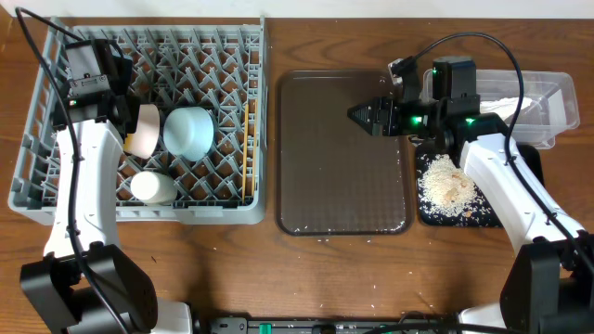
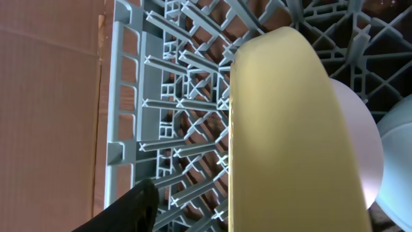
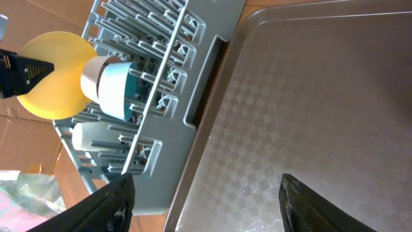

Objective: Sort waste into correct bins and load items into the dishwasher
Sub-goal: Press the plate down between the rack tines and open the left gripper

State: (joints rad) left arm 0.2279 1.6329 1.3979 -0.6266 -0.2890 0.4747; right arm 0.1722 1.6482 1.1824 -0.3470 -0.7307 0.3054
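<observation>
The yellow plate crowds the pink bowl; my left gripper should regrip it, then shift it toward the free tines (image 2: 183,106) by the rack's outside.
The yellow plate (image 2: 290,129) stands on edge in the grey dishwasher rack (image 1: 56,176), with the pink bowl (image 2: 364,148) and the light blue bowl (image 1: 188,130) behind it. A white cup (image 1: 153,187) lies nearer the front. My left gripper (image 1: 130,104) straddles the plate. Its one visible finger (image 2: 132,209) stands apart from the plate's face, and the other is hidden behind the plate. Thin wooden chopsticks (image 1: 247,148) lie along the rack's right wall. My right gripper (image 3: 207,183) hangs open and empty over the brown tray (image 1: 343,186).
A black tray (image 1: 429,215) at the right holds a heap of rice-like crumbs (image 1: 448,184). Behind it stands a clear tub (image 1: 557,93) with crumpled white paper (image 1: 506,104) inside. A few crumbs lie on the table by the brown tray's front edge.
</observation>
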